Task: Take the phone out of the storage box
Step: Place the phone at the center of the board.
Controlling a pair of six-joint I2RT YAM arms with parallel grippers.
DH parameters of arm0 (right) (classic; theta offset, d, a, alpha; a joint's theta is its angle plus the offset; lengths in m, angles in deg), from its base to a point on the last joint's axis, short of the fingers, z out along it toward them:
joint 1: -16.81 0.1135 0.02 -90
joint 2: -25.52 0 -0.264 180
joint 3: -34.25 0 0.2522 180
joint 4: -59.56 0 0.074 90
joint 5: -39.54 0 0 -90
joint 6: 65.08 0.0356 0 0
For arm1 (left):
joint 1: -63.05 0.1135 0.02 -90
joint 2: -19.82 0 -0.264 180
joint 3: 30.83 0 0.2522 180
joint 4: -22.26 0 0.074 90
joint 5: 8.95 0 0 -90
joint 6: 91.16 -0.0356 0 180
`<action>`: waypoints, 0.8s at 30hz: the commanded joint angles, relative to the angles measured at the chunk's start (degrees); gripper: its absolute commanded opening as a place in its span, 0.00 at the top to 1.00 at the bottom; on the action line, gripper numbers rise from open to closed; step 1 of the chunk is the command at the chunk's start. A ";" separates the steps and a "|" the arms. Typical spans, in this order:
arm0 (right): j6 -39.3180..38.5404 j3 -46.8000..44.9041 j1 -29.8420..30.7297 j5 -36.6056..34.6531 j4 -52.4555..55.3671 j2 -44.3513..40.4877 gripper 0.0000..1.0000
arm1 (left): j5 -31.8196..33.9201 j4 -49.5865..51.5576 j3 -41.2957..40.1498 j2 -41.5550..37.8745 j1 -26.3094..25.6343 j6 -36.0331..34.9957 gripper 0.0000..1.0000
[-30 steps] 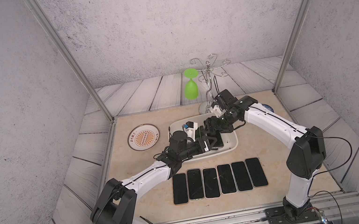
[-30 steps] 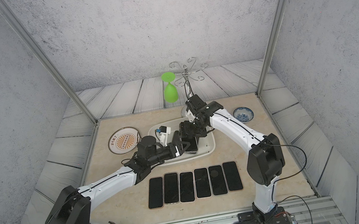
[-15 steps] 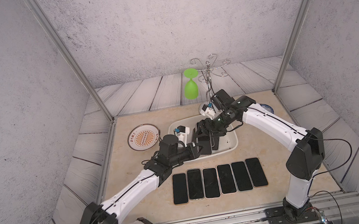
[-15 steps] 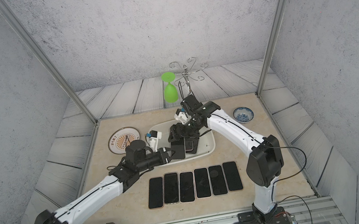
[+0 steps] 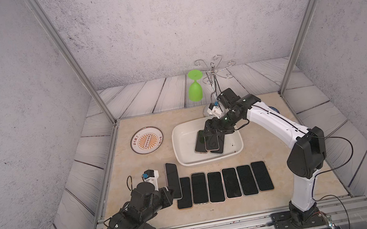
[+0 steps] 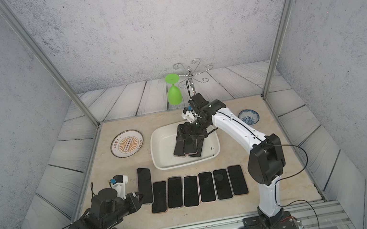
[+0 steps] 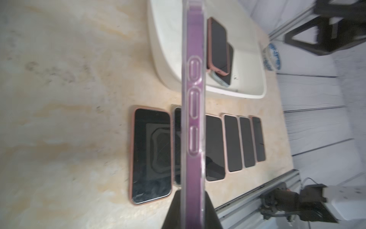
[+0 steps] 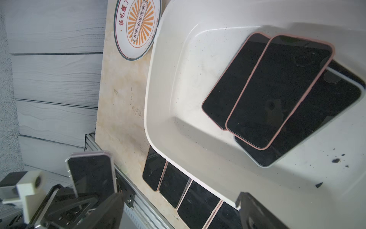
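Next, I release the clear-cased phone from my left gripper on bare table (image 5: 168, 200) (image 7: 103, 166) beside the plate-side end of the phone row.
The storage box (image 5: 179, 151) (image 6: 161, 146) is a white tub in mid-table. Three dark phones (image 5: 208, 143) (image 8: 277, 93) lie overlapped on its floor. My right gripper (image 5: 215, 131) (image 8: 178, 200) hangs open over the far side of the box, above that stack, with nothing between its fingers. My left gripper (image 5: 171, 194) (image 7: 193, 208) is outside the box at the near left. It is shut on the near end of a phone (image 5: 172, 180) (image 7: 193, 99) in a clear case, held on edge above the left end of the row.
Several phones (image 5: 223, 184) lie face up in a row in front of the box. An orange-patterned plate (image 5: 147, 140) sits left of the box and a blue-and-white bowl (image 6: 248, 117) right of it. A green glass (image 5: 195, 90) hangs on a wire rack (image 5: 214, 72) behind.
My left gripper closed on a phone in the box and carried it out to the near left end of the row. The right gripper opened wider and stayed over the box.
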 commanded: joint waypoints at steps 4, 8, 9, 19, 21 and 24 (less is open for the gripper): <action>-1.83 1.98 0.27 1.71 0.82 0.73 0.05 | 7.08 4.12 2.29 13.79 -0.53 -1.12 1.00; -2.53 0.96 0.27 2.15 0.71 1.10 0.05 | 6.26 -0.72 -2.05 15.32 -0.71 -1.78 1.00; -2.82 0.70 0.26 2.02 0.85 1.10 0.05 | 6.16 -1.09 -2.88 15.25 -0.84 -1.42 1.00; -3.94 -1.17 0.27 0.99 1.01 1.21 0.05 | 5.75 -3.57 -10.21 11.35 -2.47 1.50 1.00; -4.03 -0.91 0.27 1.13 1.10 1.52 0.05 | 5.76 -3.83 -11.11 10.31 -2.56 1.61 0.91; -4.03 -0.82 0.20 1.37 1.11 1.74 0.05 | 7.56 -2.92 -12.26 9.06 -2.63 3.58 0.76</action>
